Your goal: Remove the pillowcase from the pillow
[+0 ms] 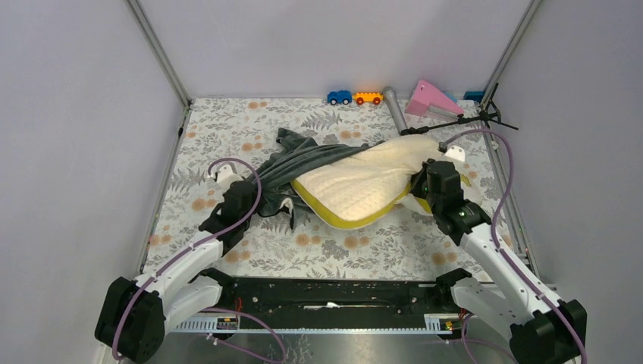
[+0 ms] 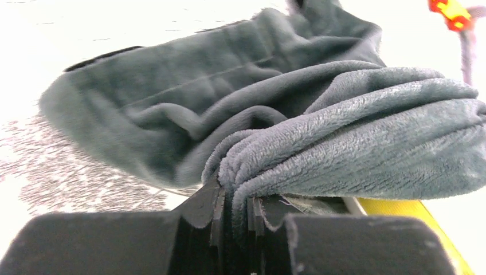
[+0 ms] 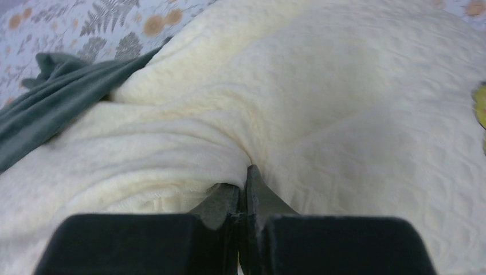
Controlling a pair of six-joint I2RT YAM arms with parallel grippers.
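Observation:
I can see my right gripper holds the pillow far from the bunched pillowcase, so I will use my right gripper to take the pillow [image 1: 327, 182] beside the pillowcase's edge before pulling them apart.
The cream quilted pillow [image 1: 371, 182] with its yellow side band lies across the mat, mostly bare. The dark grey-green plush pillowcase [image 1: 303, 163] is bunched at the pillow's left end, still over that end. My left gripper [image 1: 261, 199] is shut on a thick fold of the pillowcase [image 2: 321, 143]; the yellow band [image 2: 401, 209] shows just right of it. My right gripper [image 1: 425, 186] is shut on a pinch of the pillow's cream surface [image 3: 321, 103] at its right end, with the pillowcase [image 3: 46, 109] far off at the left in that view.
At the back edge stand a blue toy car [image 1: 339, 97], an orange toy car [image 1: 368, 98], a grey tube [image 1: 394, 110], a pink wedge [image 1: 428, 98] and a black tripod-like stand [image 1: 478, 117]. Metal frame posts run along both sides of the floral mat [image 1: 318, 243].

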